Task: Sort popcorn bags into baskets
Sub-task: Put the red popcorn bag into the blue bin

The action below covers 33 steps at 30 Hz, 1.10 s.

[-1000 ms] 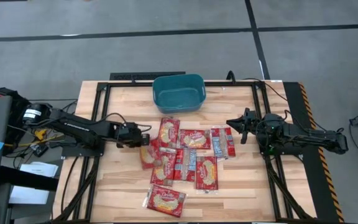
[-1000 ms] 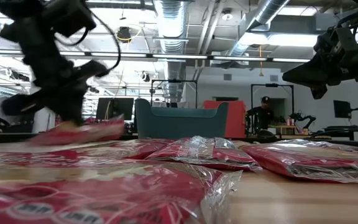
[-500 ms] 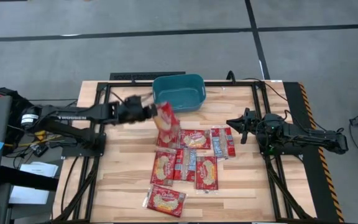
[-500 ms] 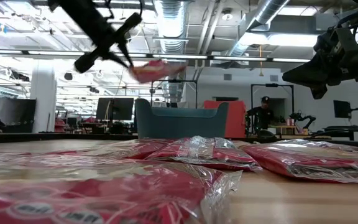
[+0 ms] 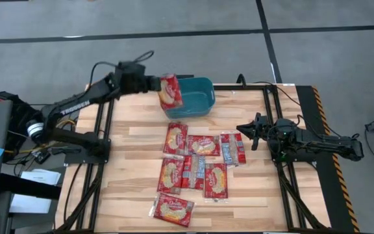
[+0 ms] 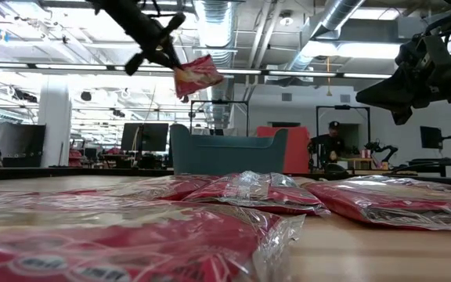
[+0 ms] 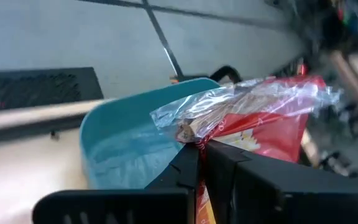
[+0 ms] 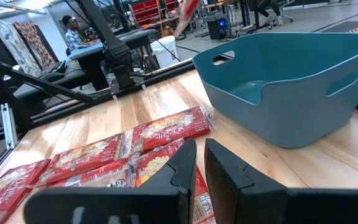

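My left gripper has the red popcorn bag, raised now beside the basket's rim. It will let go of the bag on the teal basket's bottom, toward the side (image 5: 183,104) (image 7: 127,168) facing the cluster.
My left gripper (image 5: 153,84) is raised beside the teal basket's (image 5: 187,97) left rim and is shut on one red popcorn bag (image 5: 169,91). The low view shows that gripper (image 6: 163,53) high above the basket (image 6: 229,153), with the bag (image 6: 196,74) below it. Several more red bags (image 5: 197,159) lie flat in a cluster mid-table, and one (image 5: 174,209) lies near the near edge. My right gripper (image 5: 252,131) waits part open at the table's right, just right of the cluster. My left gripper pinches the bag's clear crimped end (image 7: 188,127) between its two fingers (image 7: 185,168), coming from the table's left. The bag is lifted clear. It slants down and away from the fingers (image 6: 171,59), over the basket's left end.
The basket (image 8: 291,87) stands at the table's far edge and shows nothing inside it. Bare wood lies left of the cluster and between cluster and basket. Black frame rails run along both table sides. People sit at desks in the room behind.
My left gripper has risen from the table at the cluster's left and swung toward the far edge and the basket, carrying one bag. That bag has been lifted clear of the table and now hangs over the basket's left rim.
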Each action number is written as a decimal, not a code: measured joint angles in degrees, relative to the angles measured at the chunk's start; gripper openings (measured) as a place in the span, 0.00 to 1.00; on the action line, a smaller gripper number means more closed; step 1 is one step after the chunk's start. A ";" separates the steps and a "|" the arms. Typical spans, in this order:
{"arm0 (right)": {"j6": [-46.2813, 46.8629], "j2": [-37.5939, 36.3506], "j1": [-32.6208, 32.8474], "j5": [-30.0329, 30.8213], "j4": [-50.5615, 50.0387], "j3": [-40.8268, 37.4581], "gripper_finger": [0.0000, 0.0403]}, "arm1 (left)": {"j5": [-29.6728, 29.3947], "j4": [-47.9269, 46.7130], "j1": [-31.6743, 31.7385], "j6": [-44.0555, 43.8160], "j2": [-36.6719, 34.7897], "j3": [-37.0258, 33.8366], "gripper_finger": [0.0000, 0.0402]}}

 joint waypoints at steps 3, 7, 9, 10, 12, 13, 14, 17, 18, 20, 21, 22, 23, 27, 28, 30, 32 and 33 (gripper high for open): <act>0.01 0.00 0.00 0.00 -0.06 0.00 0.15 | 5.42 -5.70 2.76 8.82 6.71 7.55 0.00; 0.01 -0.02 0.00 0.01 -0.06 0.00 0.15 | 9.01 -16.12 4.59 22.05 17.29 20.74 0.00; 0.01 -0.01 0.00 0.02 -0.06 0.00 0.15 | 8.75 -21.35 4.90 28.75 22.75 27.42 0.00; 0.01 -0.01 0.00 0.02 -0.08 0.00 0.15 | 8.47 -23.89 5.00 32.25 25.53 30.79 0.00; 0.01 -0.02 0.00 0.00 -0.14 0.01 0.15 | 7.91 -27.56 5.00 38.01 30.66 36.90 0.00; 0.03 -0.02 0.00 0.02 -0.21 0.02 0.15 | 7.88 -28.83 4.98 40.34 33.01 39.70 0.00; 0.05 0.00 0.02 0.00 -0.35 0.02 0.15 | 7.94 -29.57 4.87 42.22 35.19 42.20 0.00; 0.07 0.00 0.02 -0.02 -0.79 0.11 0.15 | 7.74 -32.11 4.33 47.31 40.86 48.64 0.00; 0.12 0.00 0.02 -0.04 -0.86 0.11 0.15 | 7.62 -33.00 4.02 48.54 42.51 50.41 0.00; 0.14 -0.02 0.02 -0.04 -0.92 0.11 0.15 | 7.59 -34.50 3.24 51.10 45.42 53.30 0.00; 0.14 0.00 0.02 -0.02 -0.96 0.11 0.15 | 7.59 -35.42 2.78 52.64 46.69 54.41 0.00; 0.14 0.00 0.02 -0.02 -0.97 0.11 0.15 | 7.59 -36.39 2.29 54.51 47.86 55.35 0.00; 0.14 -0.02 0.02 -0.04 -1.00 0.11 0.15 | 7.27 -37.14 1.71 56.38 48.99 56.12 0.00; 0.14 0.00 0.02 -0.02 -1.07 0.11 0.15 | 2.37 -38.09 -0.47 63.01 52.53 56.59 0.00; 0.14 -0.01 0.02 -0.02 -1.08 0.11 0.15 | 1.83 -38.25 -0.89 64.16 53.23 56.59 0.00; 0.12 0.00 0.02 -0.02 -1.15 0.11 0.15 | 1.74 -38.47 -1.52 65.80 54.39 56.59 0.00; 0.12 -0.01 0.02 -0.02 -1.17 0.11 0.15 | 1.79 -38.51 -2.12 67.26 55.32 56.59 0.00; 0.12 0.00 0.02 -0.02 -1.18 0.11 0.15 | 1.73 -38.54 -2.41 67.97 55.64 56.58 0.00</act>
